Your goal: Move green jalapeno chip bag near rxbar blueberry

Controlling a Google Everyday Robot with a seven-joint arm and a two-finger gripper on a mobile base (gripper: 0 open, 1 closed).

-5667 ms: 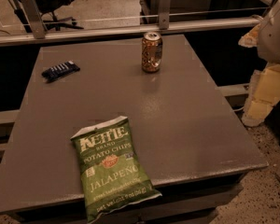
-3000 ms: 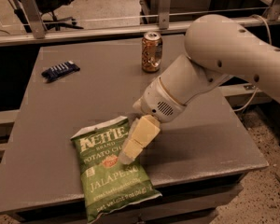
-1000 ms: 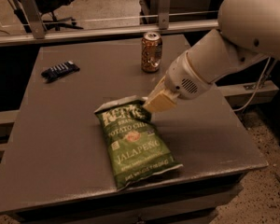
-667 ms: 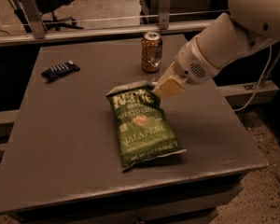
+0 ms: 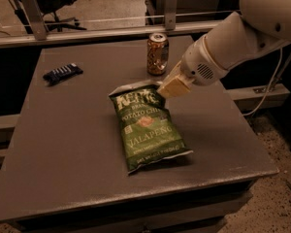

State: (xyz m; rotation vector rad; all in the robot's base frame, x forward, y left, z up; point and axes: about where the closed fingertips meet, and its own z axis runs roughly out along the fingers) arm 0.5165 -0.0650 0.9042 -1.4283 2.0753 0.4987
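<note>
The robot's gripper should release the green jalapeno chip bag close beside the rxbar blueberry, on the side facing the can (image 5: pixel 97 79).
The green jalapeno chip bag (image 5: pixel 146 127) lies in the middle of the grey table (image 5: pixel 72 149), its top end lifted slightly toward the back. My gripper (image 5: pixel 166 88) is shut on the bag's top right corner, with the white arm reaching in from the right. The rxbar blueberry (image 5: pixel 62 73) is a small dark navy wrapper lying flat at the table's far left, well apart from the bag.
An orange-brown drink can (image 5: pixel 157 54) stands upright at the back of the table, just behind my gripper. A metal rail (image 5: pixel 87 33) runs behind the table. The table's front edge is close below the bag.
My gripper came down onto the bag near the front edge, took hold of its top end, and has dragged it back and rightward toward the table's middle.
</note>
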